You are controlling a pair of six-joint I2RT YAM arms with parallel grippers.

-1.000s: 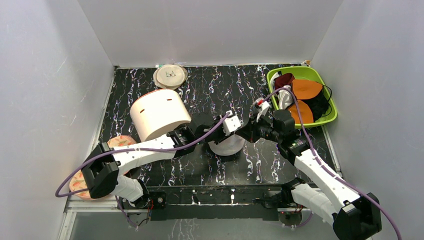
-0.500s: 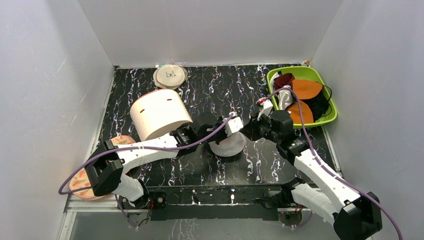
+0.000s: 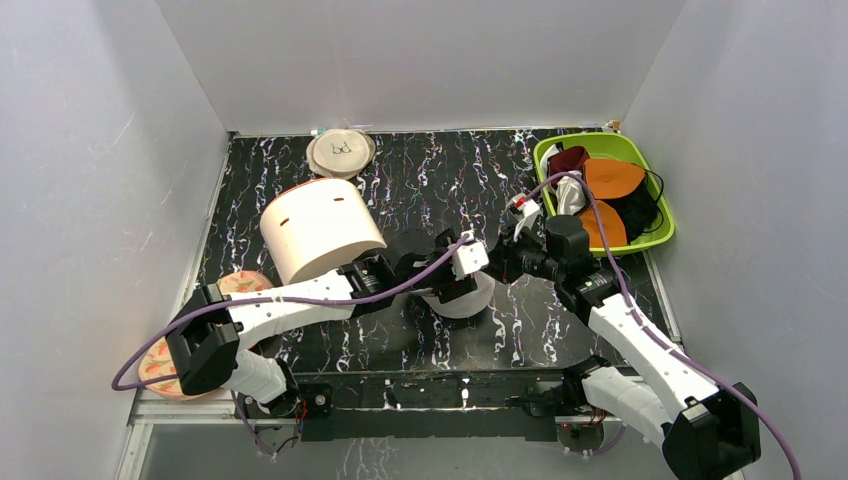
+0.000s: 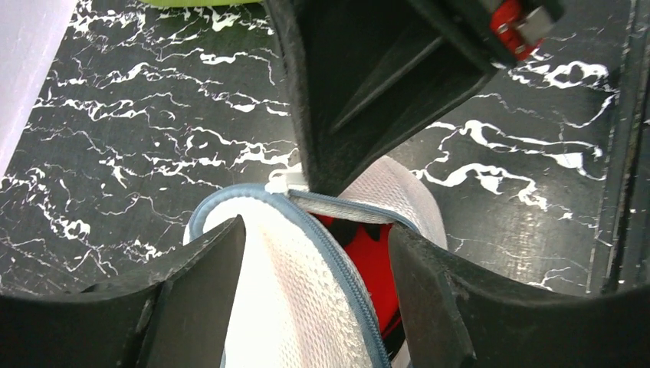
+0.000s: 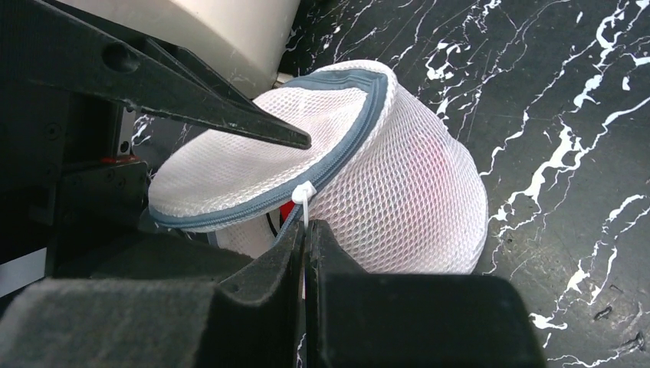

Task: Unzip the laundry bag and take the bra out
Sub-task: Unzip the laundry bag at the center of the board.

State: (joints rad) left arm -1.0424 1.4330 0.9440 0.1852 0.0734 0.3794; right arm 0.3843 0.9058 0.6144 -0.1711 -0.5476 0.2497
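Observation:
My left gripper needs to pinch that zip edge (image 4: 310, 220) to hold the bag steady before my right gripper pulls, because the bag lid's grey zip edge is loose behind the zip pull.
The laundry bag (image 5: 398, 184) is a small white mesh pouch with a grey zip, lying at the table's middle (image 3: 478, 297). Its zip is partly undone. The bright red bra (image 4: 375, 264) shows through the gap, most of it hidden inside. My left gripper (image 4: 314, 295) straddles the bag's lid, one finger (image 5: 192, 84) on top and the other at the opening, both touching it. My right gripper (image 5: 305, 230) is shut on the white zip pull (image 5: 304, 193) at the rim. In the top view both grippers, left (image 3: 452, 283) and right (image 3: 497, 266), meet over the bag.
A big cream cylinder (image 3: 320, 228) lies left of the bag. A flat beige disc (image 3: 341, 152) sits at the back. A green tray (image 3: 655, 235) at the right holds orange cups (image 3: 612, 178) and dark garments. A patterned round thing (image 3: 158, 366) sits front left.
My left gripper has mainly opened over the bag, barely moving. My right gripper stays pinched at the bag's rim, shifted slightly.

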